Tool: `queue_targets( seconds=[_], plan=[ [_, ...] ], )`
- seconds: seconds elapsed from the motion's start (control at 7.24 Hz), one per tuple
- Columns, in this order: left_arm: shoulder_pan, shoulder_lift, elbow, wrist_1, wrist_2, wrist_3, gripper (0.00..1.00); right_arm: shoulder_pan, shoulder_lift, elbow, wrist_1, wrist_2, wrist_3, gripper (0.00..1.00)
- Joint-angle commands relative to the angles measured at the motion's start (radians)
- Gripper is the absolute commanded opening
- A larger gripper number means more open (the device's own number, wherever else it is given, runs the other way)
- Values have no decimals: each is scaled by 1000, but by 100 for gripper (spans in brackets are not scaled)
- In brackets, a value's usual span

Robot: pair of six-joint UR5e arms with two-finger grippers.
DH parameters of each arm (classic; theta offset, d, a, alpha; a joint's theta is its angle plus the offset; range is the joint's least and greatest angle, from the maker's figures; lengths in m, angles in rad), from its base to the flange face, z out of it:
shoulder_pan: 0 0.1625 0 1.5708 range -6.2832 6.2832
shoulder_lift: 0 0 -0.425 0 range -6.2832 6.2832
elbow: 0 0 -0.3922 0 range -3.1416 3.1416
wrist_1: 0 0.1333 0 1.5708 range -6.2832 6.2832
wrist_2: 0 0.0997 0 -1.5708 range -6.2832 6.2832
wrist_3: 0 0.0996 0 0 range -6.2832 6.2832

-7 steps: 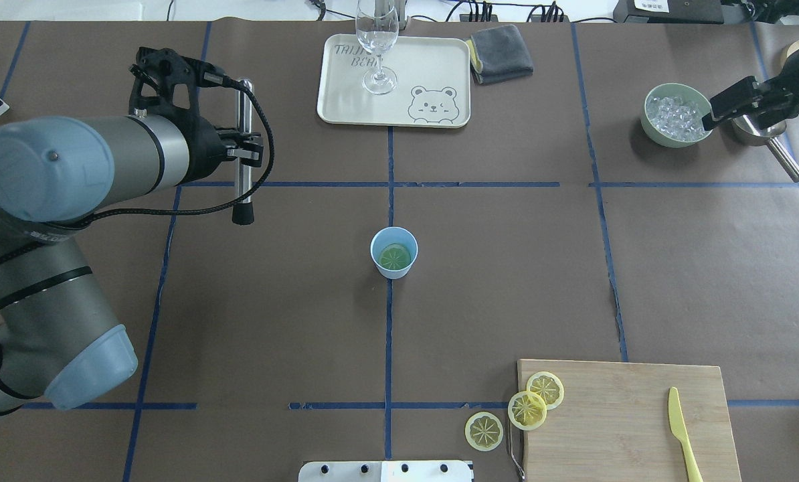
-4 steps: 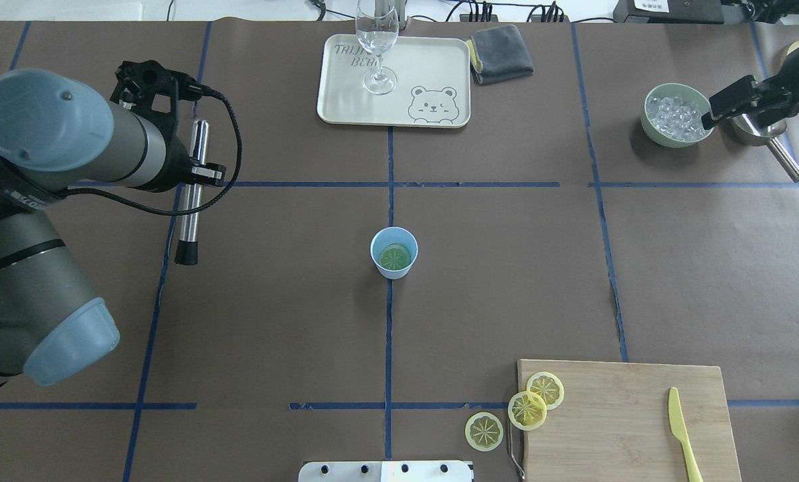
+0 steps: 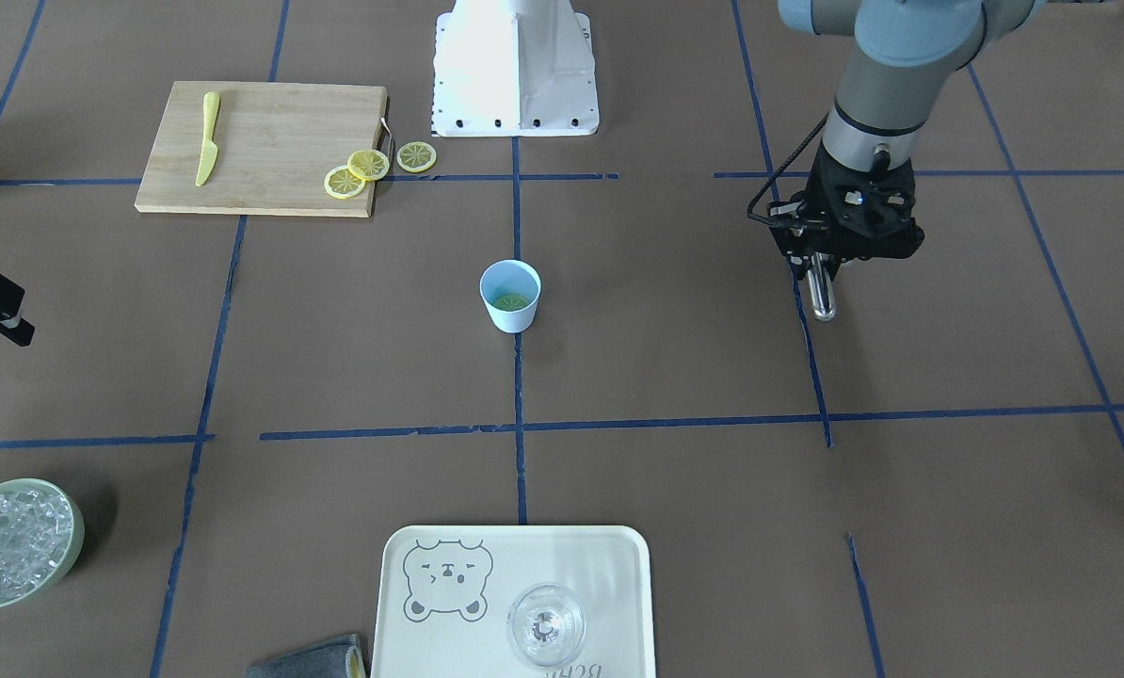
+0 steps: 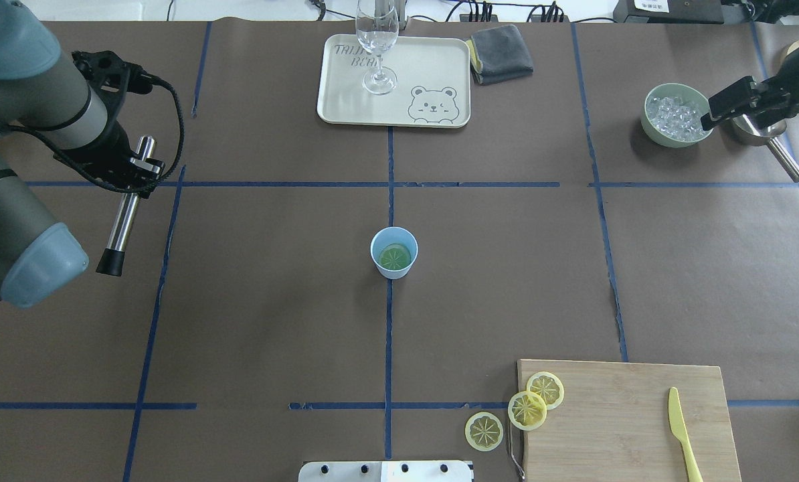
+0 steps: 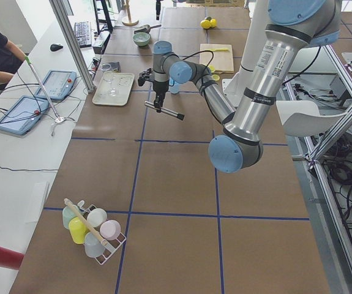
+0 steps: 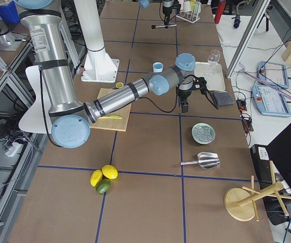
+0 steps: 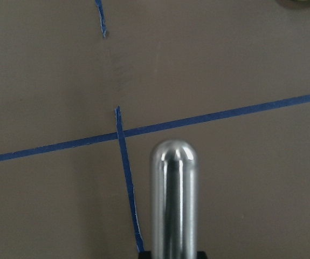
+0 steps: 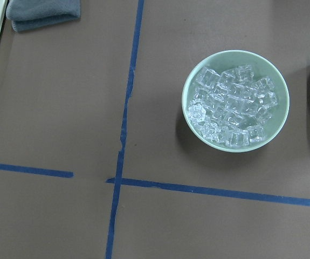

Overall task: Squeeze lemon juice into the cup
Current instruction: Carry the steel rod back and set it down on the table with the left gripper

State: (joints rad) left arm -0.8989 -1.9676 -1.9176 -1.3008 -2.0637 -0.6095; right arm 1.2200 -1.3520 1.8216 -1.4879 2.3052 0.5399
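Note:
Next, my left gripper lets go of the metal rod on the bare table (image 3: 932, 299) between the long slanting blue tape lines.
The pale blue cup (image 4: 394, 252) stands at the table's middle, also in the front view (image 3: 510, 295). One lemon slice (image 4: 395, 257) lies flat inside it. Three more slices (image 4: 526, 410) lie at the wooden board's left end. My left gripper (image 4: 134, 175) is far left of the cup and shut on a metal rod with a black tip (image 4: 122, 224), held above the table; the rod's rounded end fills the left wrist view (image 7: 174, 205). My right gripper (image 4: 726, 104) hangs beside the ice bowl at the far right, looks open and holds nothing.
A cream tray (image 4: 433, 73) with a clear glass (image 4: 377, 40) and a grey cloth (image 4: 501, 52) sit at the back. A green bowl of ice (image 4: 677, 114) and a metal scoop (image 4: 764, 134) are back right. The cutting board (image 4: 627, 422) carries a yellow knife (image 4: 682, 432).
My left arm has swung left and back toward the robot's base, carrying the rod farther from the cup. The cup, slices and right arm have not moved.

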Motion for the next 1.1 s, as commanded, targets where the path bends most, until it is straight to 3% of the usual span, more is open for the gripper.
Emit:
queue_targets(
  seconds=[0.0, 0.14, 0.55, 0.97],
  plan=[
    [-58, 4, 157, 14, -117, 70, 0, -5, 1, -4, 0, 0, 0, 100],
    [-80, 25, 213, 9, -175, 74, 0, -5, 1, -1, 0, 0, 0, 100],
    [-77, 101, 245, -11, -180, 70, 0, -5, -1, -2, -3, 0, 0, 100],
    [-72, 160, 359, -220, -177, 68, 0, -4, -7, 1, -2, -1, 0, 100]
  ],
)
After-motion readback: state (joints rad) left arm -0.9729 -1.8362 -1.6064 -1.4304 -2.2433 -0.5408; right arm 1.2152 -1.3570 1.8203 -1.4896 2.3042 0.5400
